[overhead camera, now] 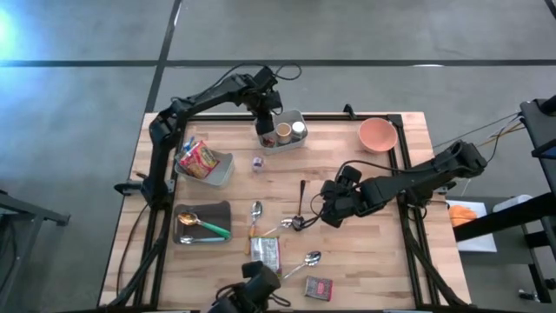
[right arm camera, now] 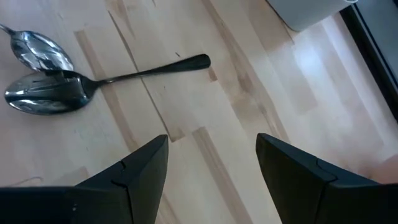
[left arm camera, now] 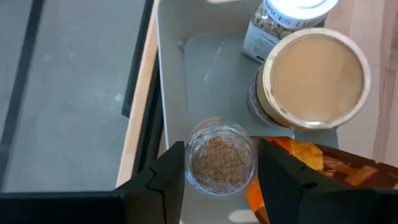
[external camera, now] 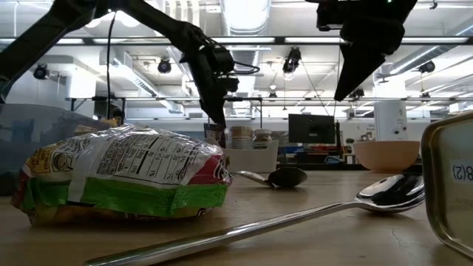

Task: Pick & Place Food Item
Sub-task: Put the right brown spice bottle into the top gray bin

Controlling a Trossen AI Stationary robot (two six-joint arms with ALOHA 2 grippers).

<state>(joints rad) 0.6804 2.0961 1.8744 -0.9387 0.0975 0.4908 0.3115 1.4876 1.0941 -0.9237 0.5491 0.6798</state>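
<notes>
The small jar, now over the grey bin's corner, will be let go by my left gripper on the grey bin's bottom beside the tan-lidded jar (overhead camera: 270,131) (left arm camera: 221,142).
A small clear jar of brown grains (left arm camera: 221,158) sits between the fingers of my left gripper (left arm camera: 219,163), which is shut on it. They are over the far-left corner of a grey bin (overhead camera: 294,141) at the table's far middle. The bin holds a tan-lidded jar (left arm camera: 317,78), a white-capped bottle (left arm camera: 292,18) and an orange packet (left arm camera: 305,163). My right gripper (right arm camera: 211,146) hangs open over bare wood at mid-table, next to two spoons (right arm camera: 43,93) with nothing between its fingers. My left gripper pinches the small jar's round wall (left arm camera: 193,163) between its two fingers, one on each side. The fingers come from above, pointing steeply down. The jar stands upright in the hold. Whether its base touches the bin floor I cannot tell.
A grey tray with a snack bag (overhead camera: 201,162) and another with a green-handled spoon (overhead camera: 201,223) lie at the left. A pink bowl (overhead camera: 378,135) stands far right. A packet (overhead camera: 265,252), a spoon (overhead camera: 304,261) and a tin (overhead camera: 319,289) lie near the front edge.
</notes>
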